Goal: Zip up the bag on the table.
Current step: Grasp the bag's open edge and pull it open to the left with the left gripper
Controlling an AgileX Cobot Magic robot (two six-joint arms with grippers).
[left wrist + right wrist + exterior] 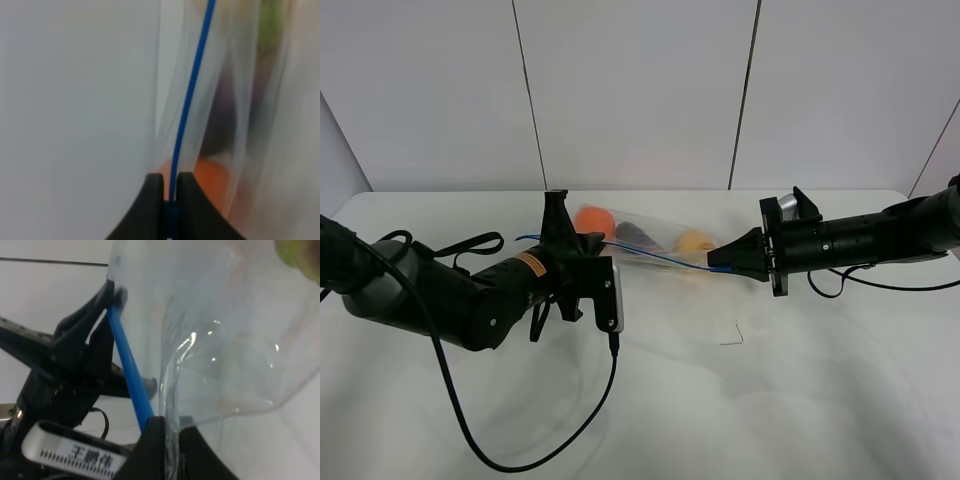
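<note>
Next, my left gripper releases the zipper slider once it is at the blue zipper strip's outer end [539, 236], which lies past the orange.
The clear bag [650, 232] lies at the back middle of the white table [770, 400], with an orange [592, 219], a dark eggplant [637, 235] and a yellowish pear [695, 241] inside. Its blue zipper strip [660, 258] runs taut between my two grippers. My left gripper [565, 240] is shut on the strip partway along, with the strip's left end sticking out beyond it; the left wrist view shows the fingers [155, 192] pinching the strip [192, 95]. My right gripper [717, 262] is shut on the strip's right end; the right wrist view shows it [167, 432] gripping the strip [129, 370] and the plastic.
A black cable [520, 440] loops from the left arm over the front of the table. A small thin mark [732, 338] lies on the table near the middle. White wall panels stand behind the table's far edge [650, 190].
</note>
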